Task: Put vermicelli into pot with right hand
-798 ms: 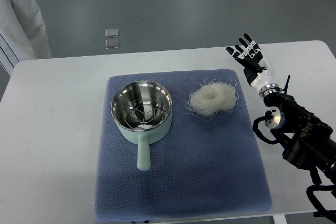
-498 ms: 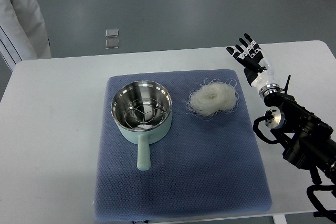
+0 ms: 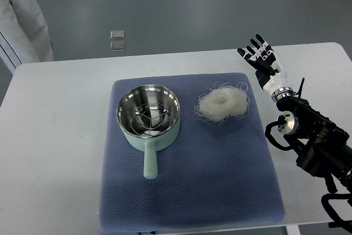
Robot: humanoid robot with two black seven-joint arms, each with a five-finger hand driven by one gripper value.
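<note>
Next, my right gripper should go to the vermicelli nest and close on the nest's side (image 3: pixel 235 99) facing away from the pale green pot.
A nest of white vermicelli (image 3: pixel 223 104) lies on the blue mat (image 3: pixel 190 191), right of centre. To its left stands a pale green pot (image 3: pixel 148 116) with a steel inside and a wire rack in it, its handle pointing toward the near edge. My right hand (image 3: pixel 260 58) hovers off the mat's far right corner, up and to the right of the vermicelli, apart from it. Its fingers are spread and hold nothing. The left arm does not show.
The white table (image 3: pixel 55 136) carries the mat. A person in white trousers (image 3: pixel 19 15) stands at the far left corner. Two small square plates (image 3: pixel 116 39) lie on the grey floor beyond the table.
</note>
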